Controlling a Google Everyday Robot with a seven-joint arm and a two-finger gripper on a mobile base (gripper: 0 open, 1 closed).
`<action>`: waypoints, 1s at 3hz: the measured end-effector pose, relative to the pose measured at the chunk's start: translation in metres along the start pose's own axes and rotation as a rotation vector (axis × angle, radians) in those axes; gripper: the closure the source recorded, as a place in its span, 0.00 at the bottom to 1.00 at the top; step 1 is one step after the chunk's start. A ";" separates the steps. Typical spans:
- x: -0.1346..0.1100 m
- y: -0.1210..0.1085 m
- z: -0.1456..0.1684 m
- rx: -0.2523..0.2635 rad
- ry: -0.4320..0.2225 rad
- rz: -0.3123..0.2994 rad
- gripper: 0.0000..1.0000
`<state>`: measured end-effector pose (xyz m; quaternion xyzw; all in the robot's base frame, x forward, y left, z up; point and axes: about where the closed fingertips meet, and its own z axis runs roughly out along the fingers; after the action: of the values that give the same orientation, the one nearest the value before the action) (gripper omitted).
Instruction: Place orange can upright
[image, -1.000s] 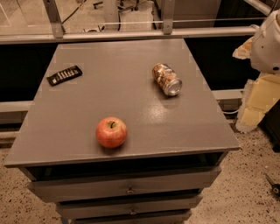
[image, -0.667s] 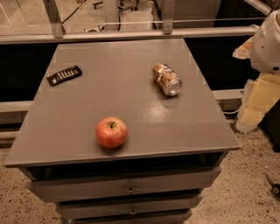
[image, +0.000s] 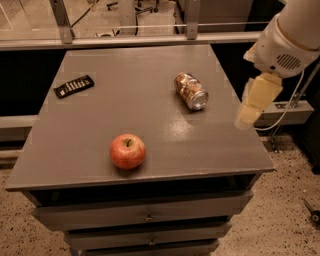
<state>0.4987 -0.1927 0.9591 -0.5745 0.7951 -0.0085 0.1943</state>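
Note:
The orange can's far end (image: 182, 80), opposite the silver end facing the front, is the next place my gripper needs to go to and close on.
The orange can (image: 190, 90) lies on its side on the grey table top (image: 150, 145), right of centre, its silver end facing the front right. My gripper (image: 248, 114) hangs at the table's right edge, to the right of the can and apart from it, below the white arm (image: 290, 40).
A red apple (image: 128, 151) stands near the table's front edge. A black remote (image: 73, 86) lies at the back left. Drawers (image: 145, 215) sit under the top. A metal rail (image: 125, 40) runs behind the table. The floor is speckled.
My arm and gripper have moved left, in toward the table's right edge. The can, apple and remote have not moved.

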 end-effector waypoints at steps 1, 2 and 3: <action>-0.027 -0.021 0.033 0.014 -0.033 0.070 0.00; -0.054 -0.042 0.072 0.066 -0.039 0.161 0.00; -0.075 -0.071 0.108 0.125 -0.024 0.258 0.00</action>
<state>0.6176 -0.1255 0.8987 -0.4543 0.8579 -0.0262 0.2385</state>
